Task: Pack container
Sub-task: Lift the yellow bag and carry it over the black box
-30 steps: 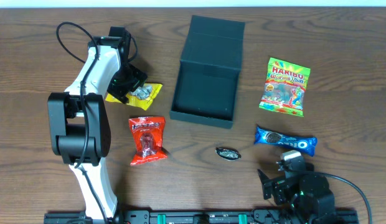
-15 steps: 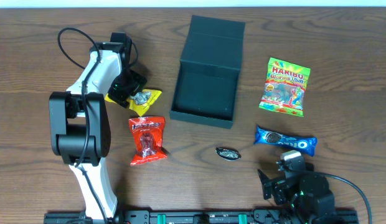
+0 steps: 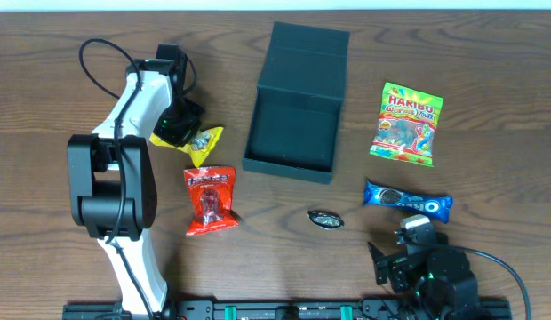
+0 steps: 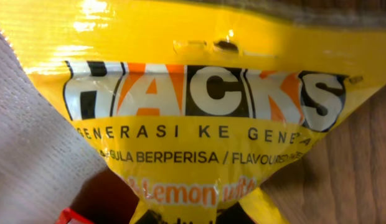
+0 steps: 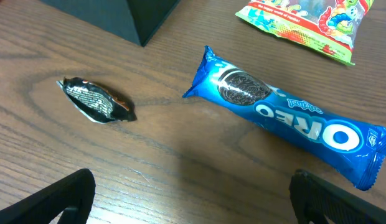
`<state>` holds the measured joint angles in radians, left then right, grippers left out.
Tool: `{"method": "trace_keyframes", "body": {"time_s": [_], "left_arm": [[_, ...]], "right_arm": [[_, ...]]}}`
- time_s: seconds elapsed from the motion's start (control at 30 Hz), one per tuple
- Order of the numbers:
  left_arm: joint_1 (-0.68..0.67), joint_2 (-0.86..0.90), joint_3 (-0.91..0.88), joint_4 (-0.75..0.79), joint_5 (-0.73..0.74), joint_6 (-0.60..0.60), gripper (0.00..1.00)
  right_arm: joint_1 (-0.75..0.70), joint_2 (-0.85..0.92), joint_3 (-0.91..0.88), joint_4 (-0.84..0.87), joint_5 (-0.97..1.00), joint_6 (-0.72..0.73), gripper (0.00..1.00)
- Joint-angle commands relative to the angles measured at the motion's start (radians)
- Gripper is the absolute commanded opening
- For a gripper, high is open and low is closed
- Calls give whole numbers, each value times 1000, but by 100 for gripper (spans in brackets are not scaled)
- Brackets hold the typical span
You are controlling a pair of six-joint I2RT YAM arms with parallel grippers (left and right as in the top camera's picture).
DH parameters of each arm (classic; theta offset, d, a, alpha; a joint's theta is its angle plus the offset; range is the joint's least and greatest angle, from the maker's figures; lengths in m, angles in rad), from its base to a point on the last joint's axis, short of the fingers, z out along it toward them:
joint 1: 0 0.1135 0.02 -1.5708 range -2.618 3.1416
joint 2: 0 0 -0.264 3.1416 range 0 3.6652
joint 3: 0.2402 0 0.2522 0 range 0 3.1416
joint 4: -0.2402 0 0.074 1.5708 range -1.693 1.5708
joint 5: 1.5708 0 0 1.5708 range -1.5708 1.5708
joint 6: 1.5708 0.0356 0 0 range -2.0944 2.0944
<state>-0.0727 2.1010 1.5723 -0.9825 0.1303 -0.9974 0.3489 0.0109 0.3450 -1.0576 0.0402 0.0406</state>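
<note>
Next, I release the yellow Hacks packet with my left gripper inside the container (image 3: 316, 140), along its side nearest the Haribo bag.
The container (image 3: 291, 111), a dark square box, stands open at the table's middle with its flap lid folded toward the far side; its corner (image 5: 118, 15) shows in the right wrist view. My left gripper (image 3: 179, 124) is left of it, shut on the middle of a yellow Hacks candy packet (image 3: 204, 140). That packet (image 4: 199, 93) fills the left wrist view, creased where it is pinched at the bottom. My right gripper (image 5: 202, 205) is open low at the front right, over bare wood, holding nothing.
A red snack packet (image 3: 210, 200) lies just in front of the yellow one. A small dark wrapper (image 3: 326, 219), a blue Oreo roll (image 3: 407, 201) and a Haribo bag (image 3: 406, 124) lie right of and in front of the box.
My left gripper has closed onto the yellow packet, which shifted slightly left and crumpled. The right arm has not moved.
</note>
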Motion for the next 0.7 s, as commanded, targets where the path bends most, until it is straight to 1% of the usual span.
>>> {"method": "trace_keyframes", "body": {"time_s": [0.0, 0.2, 0.37, 0.43, 0.57, 0.67], "left_arm": [[6, 37, -18, -13, -26, -5, 6], [6, 36, -14, -39, -26, 2, 6], [-4, 36, 40, -110, -30, 72, 6], [-22, 36, 91, -154, -44, 126, 6], [-66, 34, 212, -246, -109, 159, 6], [-106, 30, 323, -295, -148, 235, 6]], "right_arm": [[-7, -3, 7, -5, -4, -5, 99], [-7, -3, 7, -5, -4, -5, 99], [-7, -3, 7, -5, -4, -5, 99], [-7, -3, 7, -5, -4, -5, 99], [-7, -3, 7, -5, -4, -5, 99], [-7, -3, 7, -5, -4, -5, 99]]}}
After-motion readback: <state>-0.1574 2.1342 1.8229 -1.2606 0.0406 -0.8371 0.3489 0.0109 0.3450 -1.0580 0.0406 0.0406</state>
